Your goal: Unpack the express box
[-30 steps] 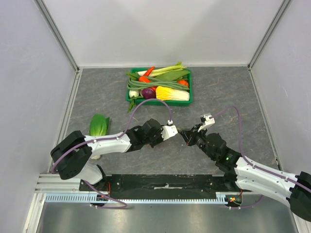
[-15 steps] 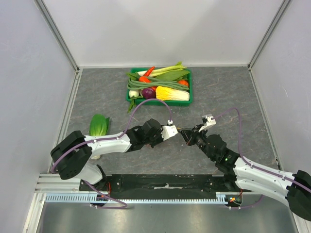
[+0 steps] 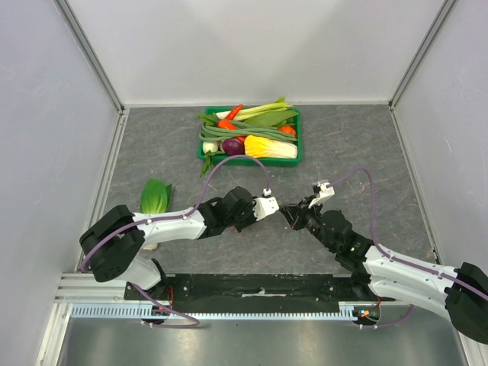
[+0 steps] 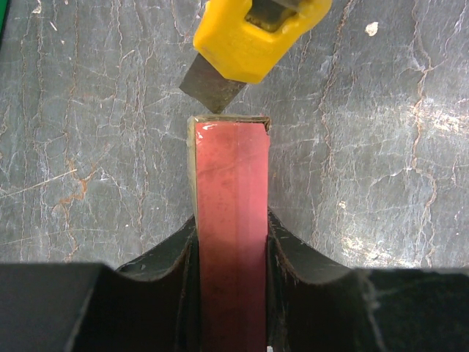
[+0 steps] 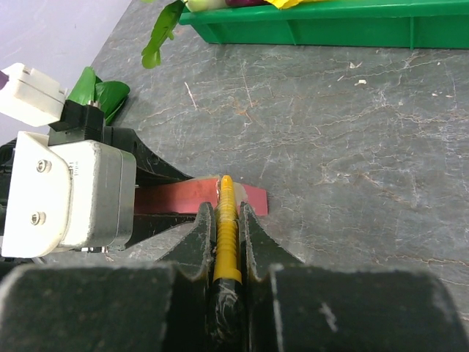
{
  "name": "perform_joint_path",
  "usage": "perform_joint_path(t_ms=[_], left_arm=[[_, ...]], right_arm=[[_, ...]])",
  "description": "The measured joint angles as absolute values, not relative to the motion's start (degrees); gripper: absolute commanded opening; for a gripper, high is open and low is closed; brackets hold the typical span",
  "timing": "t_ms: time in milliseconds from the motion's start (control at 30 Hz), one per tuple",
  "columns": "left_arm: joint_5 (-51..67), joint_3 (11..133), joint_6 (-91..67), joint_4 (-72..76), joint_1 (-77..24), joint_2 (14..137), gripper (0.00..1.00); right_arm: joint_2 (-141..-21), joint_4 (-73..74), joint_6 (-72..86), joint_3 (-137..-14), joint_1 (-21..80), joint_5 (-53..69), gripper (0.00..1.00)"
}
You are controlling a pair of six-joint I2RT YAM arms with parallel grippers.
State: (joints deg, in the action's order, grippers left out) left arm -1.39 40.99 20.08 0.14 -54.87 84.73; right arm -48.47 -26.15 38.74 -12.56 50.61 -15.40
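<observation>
Next, I let go of the yellow utility knife with my right gripper on the grey table (image 3: 301, 211) beside the express box's taped end.
The express box (image 4: 229, 213), thin and salmon-red, lies flat just above the grey table, and my left gripper (image 4: 229, 238) is shut on its long sides. Its far end shows a taped edge. My right gripper (image 5: 224, 214) is shut on a yellow utility knife (image 5: 226, 227). In the left wrist view the knife's yellow head (image 4: 253, 33) hangs over the box's far end, with the grey blade (image 4: 211, 89) tip right at that edge. In the top view both grippers meet at mid-table: the left gripper (image 3: 274, 206) and the right gripper (image 3: 293, 214).
A green crate (image 3: 299, 145) full of vegetables stands at the back centre of the table. A loose bok choy (image 3: 155, 197) lies at the left beside the left arm. Grey walls close the table on three sides.
The right arm has edged slightly down, bringing the knife closer to the box's end. The left arm and the box have not moved.
</observation>
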Motion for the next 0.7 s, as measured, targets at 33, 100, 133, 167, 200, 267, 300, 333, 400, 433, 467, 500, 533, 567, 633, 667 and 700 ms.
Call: perform_joint_path(t_ms=[33, 100, 133, 167, 200, 267, 300, 333, 400, 433, 467, 500, 533, 567, 633, 667, 700], left_arm=[[-1.39, 40.99, 20.08, 0.12, -54.87, 84.73, 0.12], [-1.39, 40.99, 20.08, 0.12, -54.87, 84.73, 0.12], [-1.41, 40.99, 20.05, 0.12, -54.87, 84.73, 0.11], [-1.39, 40.99, 20.05, 0.12, -54.87, 84.73, 0.12], [-1.41, 41.01, 20.05, 0.10, -54.87, 84.73, 0.11], [-1.41, 41.04, 20.05, 0.08, -54.87, 84.73, 0.11], [-1.39, 41.04, 20.05, 0.05, -54.87, 84.73, 0.11], [-1.41, 41.06, 20.05, 0.03, -54.87, 84.75, 0.11], [-1.41, 41.10, 20.05, -0.05, -54.87, 84.77, 0.11], [-1.41, 41.10, 20.05, -0.05, -54.87, 84.77, 0.11], [-1.41, 41.10, 20.05, -0.12, -54.87, 84.77, 0.11], [-1.41, 41.12, 20.05, -0.25, -54.87, 84.77, 0.11], [-1.41, 41.19, 20.05, -0.34, -54.87, 84.77, 0.11], [-1.41, 41.19, 20.05, -0.36, -54.87, 84.77, 0.11], [-1.43, 41.19, 20.05, -0.36, -54.87, 84.77, 0.11], [-1.43, 41.19, 20.05, -0.36, -54.87, 84.77, 0.11], [-1.43, 41.19, 20.05, -0.36, -54.87, 84.77, 0.11]], right_arm=[[-48.51, -26.13, 38.65, -12.56, 50.61, -15.29, 0.00], [-48.53, -26.20, 38.41, -12.56, 50.61, -15.14, 0.00], [-48.51, -26.20, 38.37, -12.56, 50.61, -15.07, 0.00], [-48.47, -26.20, 38.37, -12.56, 50.61, -15.07, 0.00], [-48.38, -26.20, 38.35, -12.56, 50.61, -15.09, 0.00], [-47.94, -26.15, 38.28, -12.56, 50.61, -15.09, 0.00], [-47.64, -26.15, 38.17, -12.56, 50.59, -15.09, 0.00], [-47.22, -26.15, 38.00, -12.56, 50.54, -15.09, 0.00], [-46.68, -26.20, 37.80, -12.58, 50.50, -15.09, 0.00], [-46.61, -26.20, 37.65, -12.58, 50.50, -15.07, 0.00], [-46.59, -26.09, 37.45, -12.62, 50.50, -15.07, 0.00], [-46.65, -26.00, 37.28, -12.69, 50.48, -15.03, 0.00], [-46.70, -26.00, 37.17, -12.73, 50.46, -15.00, 0.00], [-46.78, -25.96, 36.91, -12.86, 50.46, -14.98, 0.00], [-47.16, -25.87, 36.49, -13.21, 50.46, -14.81, 0.00], [-47.44, -25.89, 36.34, -13.41, 50.46, -14.76, 0.00], [-47.68, -25.89, 36.18, -13.52, 50.46, -14.66, 0.00]])
